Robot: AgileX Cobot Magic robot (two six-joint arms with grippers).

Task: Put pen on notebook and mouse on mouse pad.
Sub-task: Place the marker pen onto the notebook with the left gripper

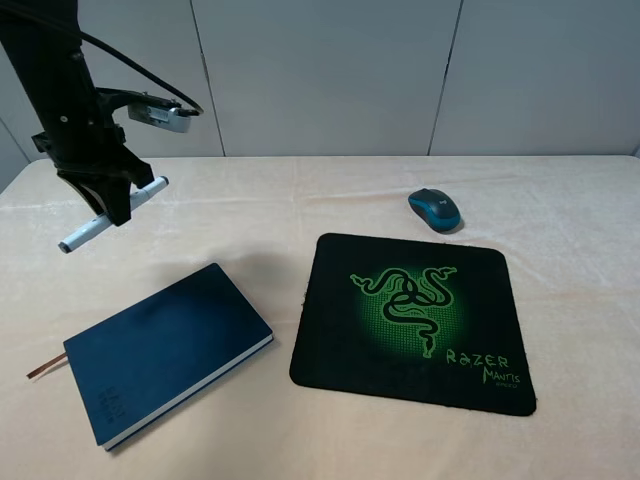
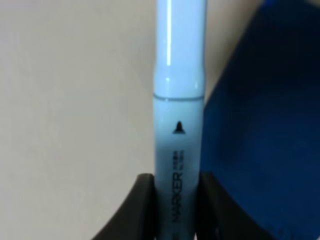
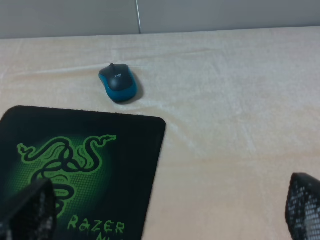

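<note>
The white pen will be let go by my left gripper lengthwise, at about the middle of the navy notebook's cover (image 1: 148, 342). The pen now slants in the air.
My left gripper (image 1: 112, 205) hangs above the table's far left, shut on the white pen (image 1: 84, 235), which slants in the air. In the left wrist view the pen (image 2: 177, 100) sits between the dark fingers (image 2: 140, 207), with the navy notebook (image 2: 270, 125) below and beside it. The notebook (image 1: 165, 342) lies shut at the front left, its brown ribbon sticking out. The black mouse pad (image 1: 410, 320) with the green emblem lies at centre right. The teal-sided mouse (image 1: 435, 208) rests on the cloth just beyond the pad's far edge. My right gripper (image 3: 165, 215) is open, off the pad's near right side, well short of the mouse (image 3: 118, 82).
A cream cloth (image 1: 560, 210) covers the whole table. Grey wall panels (image 1: 330, 70) stand right behind its far edge. A black cable (image 1: 150, 75) loops from the left arm to its wrist camera. The right arm is outside the exterior high view.
</note>
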